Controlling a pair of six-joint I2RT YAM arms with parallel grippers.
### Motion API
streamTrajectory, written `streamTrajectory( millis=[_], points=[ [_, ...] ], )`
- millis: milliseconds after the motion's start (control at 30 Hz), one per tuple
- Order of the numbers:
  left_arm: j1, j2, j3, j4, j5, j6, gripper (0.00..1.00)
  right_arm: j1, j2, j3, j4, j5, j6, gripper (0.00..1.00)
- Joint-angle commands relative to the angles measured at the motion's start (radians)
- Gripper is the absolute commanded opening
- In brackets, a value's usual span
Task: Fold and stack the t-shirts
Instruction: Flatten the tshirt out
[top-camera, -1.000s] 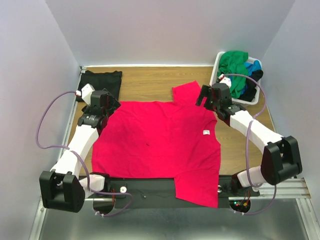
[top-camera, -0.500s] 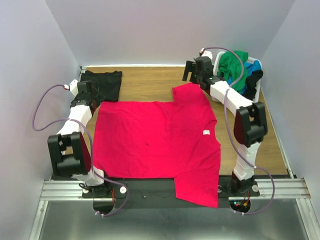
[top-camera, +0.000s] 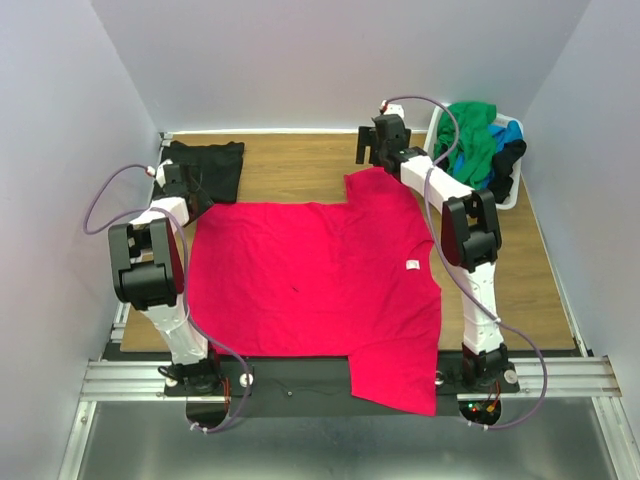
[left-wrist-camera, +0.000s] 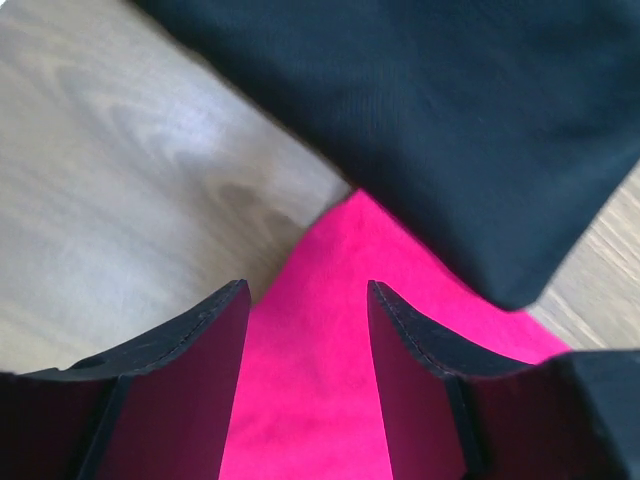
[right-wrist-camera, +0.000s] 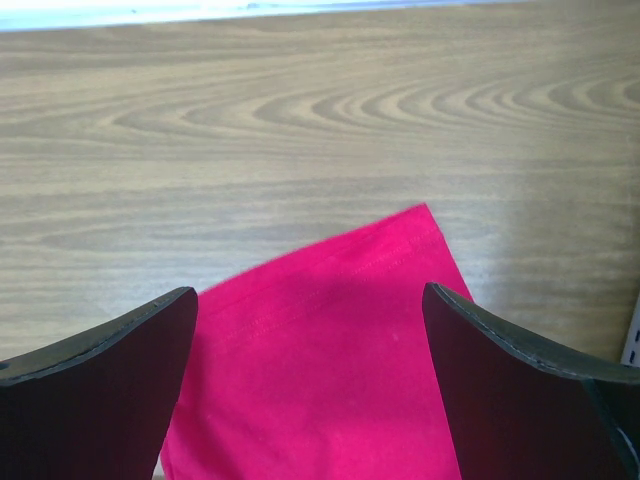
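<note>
Next, I close my right gripper on the red shirt's sleeve corner (top-camera: 382, 170) (right-wrist-camera: 412, 228), the far one that is nearest the white laundry basket.
A large pinkish-red t-shirt (top-camera: 310, 280) lies spread flat on the wooden table, its small white tag (top-camera: 411, 265) near the right side. A folded black t-shirt (top-camera: 210, 160) lies at the back left. My left gripper (top-camera: 170, 180) is low over the red shirt's back-left corner (left-wrist-camera: 330, 260), right beside the black shirt (left-wrist-camera: 450, 120). Its jaws (left-wrist-camera: 308, 290) straddle the red cloth with a narrow gap, open. My right gripper (top-camera: 372, 150) hangs wide open (right-wrist-camera: 308, 295) over the red sleeve's far edge (right-wrist-camera: 320, 340).
A white laundry basket (top-camera: 500, 203) stands at the back right and holds green (top-camera: 470, 125), blue (top-camera: 508, 132) and black (top-camera: 500, 165) shirts. The red shirt's near sleeve hangs over the table's near edge. Walls enclose the table on three sides.
Both arms have reached toward the back. The left gripper came to the red shirt's back-left corner and its jaws have narrowed. The right gripper moved to the far sleeve, still wide open.
</note>
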Motion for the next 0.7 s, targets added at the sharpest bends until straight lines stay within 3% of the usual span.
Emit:
streamTrajectory(
  millis=[0, 133, 500, 633, 667],
  points=[
    [0.004, 0.06, 0.072, 0.058, 0.045, 0.077, 0.58, -0.012, 0.03, 0.082, 0.029, 0.01, -0.017, 1.0],
    [0.006, 0.107, 0.098, 0.041, 0.028, 0.102, 0.51, -0.021, 0.046, 0.089, 0.031, -0.018, -0.002, 1.0],
    [0.006, 0.176, 0.144, 0.058, 0.109, 0.115, 0.5, -0.026, 0.115, 0.145, 0.029, -0.033, 0.0, 1.0],
    [0.007, 0.189, 0.141, 0.056, 0.141, 0.132, 0.34, -0.027, 0.155, 0.174, 0.031, -0.023, -0.007, 1.0],
    [0.006, 0.192, 0.141, 0.056, 0.157, 0.138, 0.16, -0.026, 0.162, 0.179, 0.029, -0.01, -0.01, 1.0]
  ],
)
